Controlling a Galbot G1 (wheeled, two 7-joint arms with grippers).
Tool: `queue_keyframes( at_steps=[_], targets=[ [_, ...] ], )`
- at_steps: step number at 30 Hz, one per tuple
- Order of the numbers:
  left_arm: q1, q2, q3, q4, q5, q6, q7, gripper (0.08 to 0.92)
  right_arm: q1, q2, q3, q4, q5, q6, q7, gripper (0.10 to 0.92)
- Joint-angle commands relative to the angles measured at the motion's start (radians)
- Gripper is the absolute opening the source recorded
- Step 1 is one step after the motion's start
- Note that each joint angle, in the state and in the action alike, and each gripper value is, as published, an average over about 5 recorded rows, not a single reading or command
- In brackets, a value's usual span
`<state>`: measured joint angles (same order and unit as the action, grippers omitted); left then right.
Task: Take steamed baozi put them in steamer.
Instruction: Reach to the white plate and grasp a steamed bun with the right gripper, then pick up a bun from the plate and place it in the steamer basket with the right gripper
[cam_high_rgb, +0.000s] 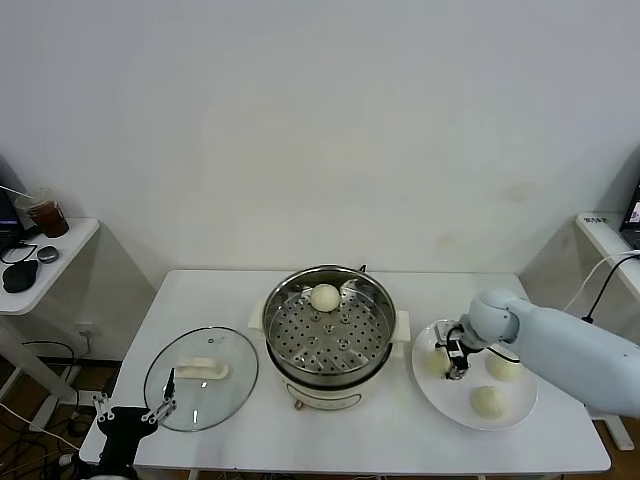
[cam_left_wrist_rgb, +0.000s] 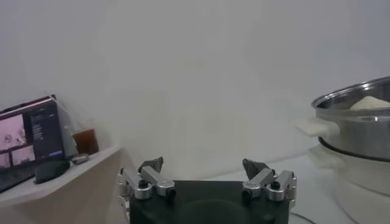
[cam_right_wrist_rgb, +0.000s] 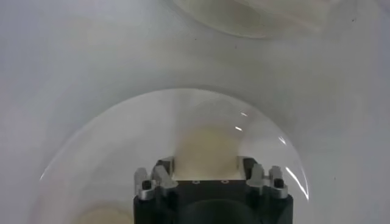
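Observation:
The robot's right gripper will release the baozi on the steamer tray (cam_high_rgb: 291, 320) between the other baozi and the rim that faces the lid.
The steel steamer (cam_high_rgb: 272, 320) stands mid-table with one cream-white baozi (cam_high_rgb: 324, 297) on its perforated tray. Three more baozi lie on the white plate (cam_high_rgb: 450, 398) at the right: one at the left side (cam_high_rgb: 434, 362), one at the back (cam_high_rgb: 504, 367), one at the front (cam_high_rgb: 488, 402). My right gripper (cam_high_rgb: 452, 360) is down on the plate, its jaws closed against both sides of the left baozi (cam_right_wrist_rgb: 205, 149), which rests on the plate (cam_right_wrist_rgb: 109, 140). My left gripper (cam_high_rgb: 135, 405) is open and empty at the table's front left corner; its wrist view shows the steamer (cam_left_wrist_rgb: 359, 122).
A round glass lid (cam_high_rgb: 230, 395) with a white handle (cam_high_rgb: 203, 369) lies flat left of the steamer, just beyond my left gripper. A side table (cam_high_rgb: 60, 255) at the far left holds a cup (cam_high_rgb: 46, 213) and a mouse. Another shelf stands at the far right.

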<state>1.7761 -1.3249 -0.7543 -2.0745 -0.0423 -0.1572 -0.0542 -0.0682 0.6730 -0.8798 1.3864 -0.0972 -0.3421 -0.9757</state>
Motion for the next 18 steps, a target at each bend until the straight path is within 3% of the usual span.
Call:
queue_keyframes(
  at_steps=[1, 11, 18],
  targets=[
    [0.001, 0.000, 0.000, 0.001, 0.000, 0.000, 0.000, 0.823, -0.005, 0.006, 0.006, -0.004, -0.005, -0.003, 0.004, 0.541],
    [-0.007, 0.006, 0.004, -0.004, -0.003, 0.002, 0.001, 0.823, 0.216, -0.116, -0.056, 0.066, 0.101, 0.010, -0.042, 0.542],
    [-0.026, 0.020, 0.020, 0.004, -0.008, 0.001, 0.003, 0.823, 0.603, -0.133, -0.268, 0.126, 0.284, -0.015, -0.075, 0.549]
  ],
)
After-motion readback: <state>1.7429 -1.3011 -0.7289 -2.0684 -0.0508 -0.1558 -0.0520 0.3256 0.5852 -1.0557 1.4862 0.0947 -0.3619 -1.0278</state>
